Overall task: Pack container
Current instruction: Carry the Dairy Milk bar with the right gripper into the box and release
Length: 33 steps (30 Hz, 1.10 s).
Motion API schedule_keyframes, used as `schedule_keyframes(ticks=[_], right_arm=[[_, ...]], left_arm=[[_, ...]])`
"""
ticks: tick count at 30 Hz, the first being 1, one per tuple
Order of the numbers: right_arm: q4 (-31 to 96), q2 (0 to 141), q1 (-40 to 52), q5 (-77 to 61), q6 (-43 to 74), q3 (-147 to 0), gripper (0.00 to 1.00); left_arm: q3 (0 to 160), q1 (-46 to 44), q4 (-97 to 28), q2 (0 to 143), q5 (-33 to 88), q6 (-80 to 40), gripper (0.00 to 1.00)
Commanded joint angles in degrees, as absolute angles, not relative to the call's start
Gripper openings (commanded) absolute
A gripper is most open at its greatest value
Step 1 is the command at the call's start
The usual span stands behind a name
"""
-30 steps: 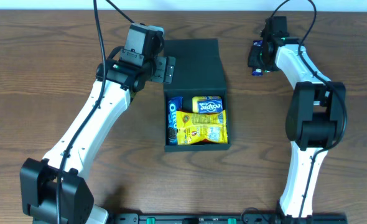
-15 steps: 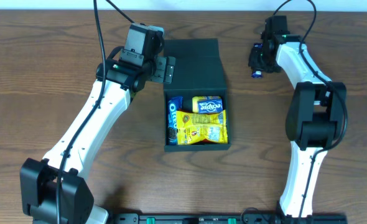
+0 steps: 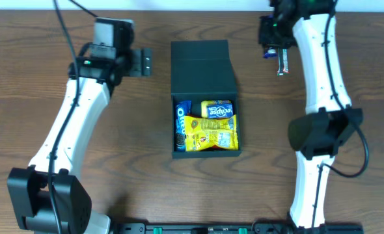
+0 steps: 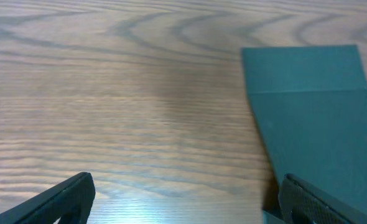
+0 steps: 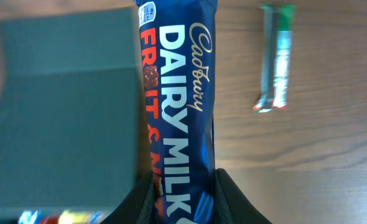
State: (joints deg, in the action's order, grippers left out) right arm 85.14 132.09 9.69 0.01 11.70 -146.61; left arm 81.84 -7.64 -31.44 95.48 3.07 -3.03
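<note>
My right gripper will release the Cadbury Dairy Milk bar on the Oreo pack (image 3: 179, 133), beside the yellow snack packets.
The dark teal-black container (image 3: 202, 65) lies mid-table with its flap lid laid back toward the far side. Its open part holds an Oreo pack (image 3: 181, 122) and yellow snack packets (image 3: 209, 132). My right gripper (image 3: 271, 43) is shut on a blue Cadbury Dairy Milk bar (image 5: 183, 106), held in the air just right of the container lid (image 5: 65, 118). My left gripper (image 3: 144, 63) is open and empty, left of the lid; in the left wrist view its jaws (image 4: 190, 202) hang over bare wood, with the lid (image 4: 320, 106) at the right.
A silver packet with green and red ends (image 3: 282, 62) lies on the table right of the container, and it also shows in the right wrist view (image 5: 278, 62). The table is brown wood (image 3: 114, 162). The far table edge is close behind both grippers.
My left arm has swung left, away from the container lid. My right arm has moved up and toward the far edge with the blue bar, uncovering the silver packet.
</note>
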Motion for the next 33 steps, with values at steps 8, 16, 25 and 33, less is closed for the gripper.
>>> schedule_keyframes(ticks=[8, 16, 25, 33], right_arm=[[78.6, 109.7, 19.2, -1.1, 15.3, -119.3, 0.02], [66.9, 104.5, 31.5, -1.6, 30.3, -97.3, 0.01], [55.5, 105.9, 40.7, -1.6, 37.0, -92.5, 0.02], [55.5, 107.5, 45.1, -1.5, 41.8, -92.1, 0.02]], left_arm=[[81.6, -6.0, -31.4, 95.4, 4.5, -3.4, 0.95], [81.6, -5.5, -30.1, 95.4, 4.3, -2.7, 0.95], [81.6, -2.9, -30.1, 95.4, 4.3, -2.8, 0.95], [81.6, -2.9, -30.1, 95.4, 4.3, -2.8, 0.96]])
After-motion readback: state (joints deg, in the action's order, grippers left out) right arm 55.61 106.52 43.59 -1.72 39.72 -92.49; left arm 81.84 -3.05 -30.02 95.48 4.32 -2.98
